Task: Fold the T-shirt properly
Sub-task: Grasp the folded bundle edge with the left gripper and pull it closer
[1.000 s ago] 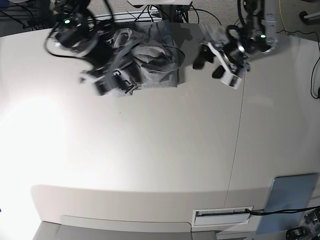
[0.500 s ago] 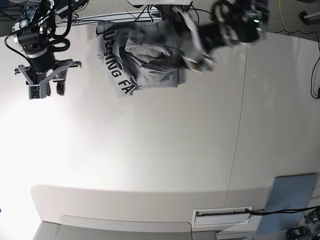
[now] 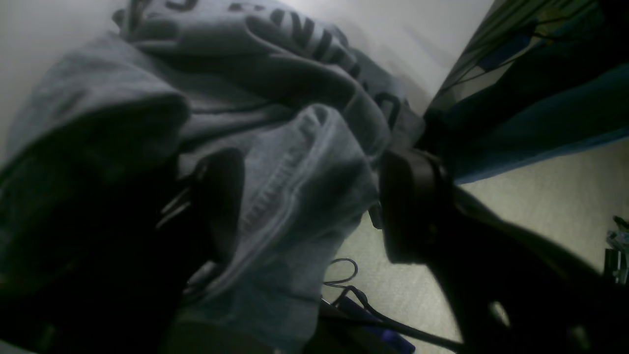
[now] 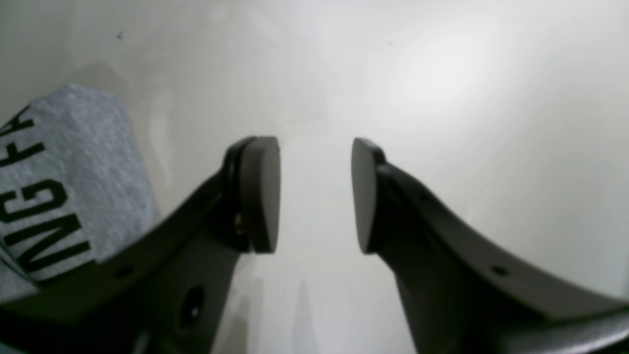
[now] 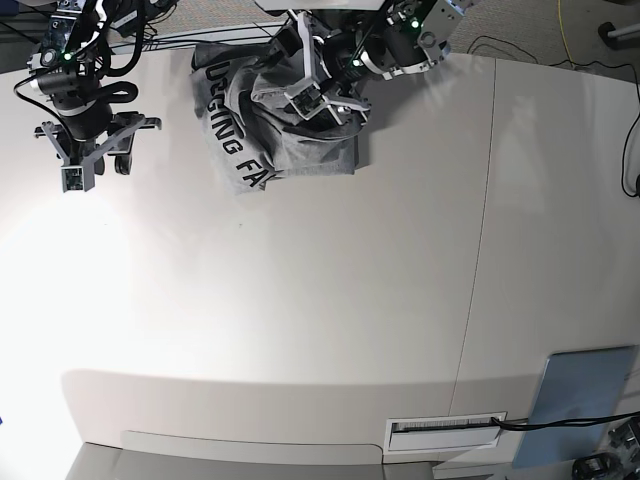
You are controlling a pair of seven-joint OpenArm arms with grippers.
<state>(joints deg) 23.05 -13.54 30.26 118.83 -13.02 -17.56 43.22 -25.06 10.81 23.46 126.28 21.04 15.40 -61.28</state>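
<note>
The fingers of my right gripper should go next to the far corner (image 5: 240, 187) (image 4: 111, 107) beside the letters FA and close there on the heather-grey T-shirt.
The heather-grey T-shirt (image 5: 300, 150) lies crumpled at the table's far edge, with black lettering showing along its left side. My left gripper (image 5: 308, 90) is above the heap. In the left wrist view it (image 3: 314, 211) is open, its fingers (image 3: 413, 211) straddling a hemmed fold of the T-shirt (image 3: 275, 98). My right gripper (image 5: 95, 165) hovers over bare table well to the left of the shirt. In the right wrist view it (image 4: 314, 196) is open and empty, with the lettered corner of the shirt (image 4: 64, 187) at the left edge.
A flat blue-grey panel (image 5: 580, 400) lies at the near right corner, a white slotted strip (image 5: 445, 430) next to it. A seam (image 5: 480, 250) runs down the table's right part. Cables and floor (image 3: 540, 196) lie past the far edge behind the shirt.
My left arm has swung from the right of the shirt onto its top. My right arm has left the shirt, moved to the far left and stayed there, exposing the lettering.
</note>
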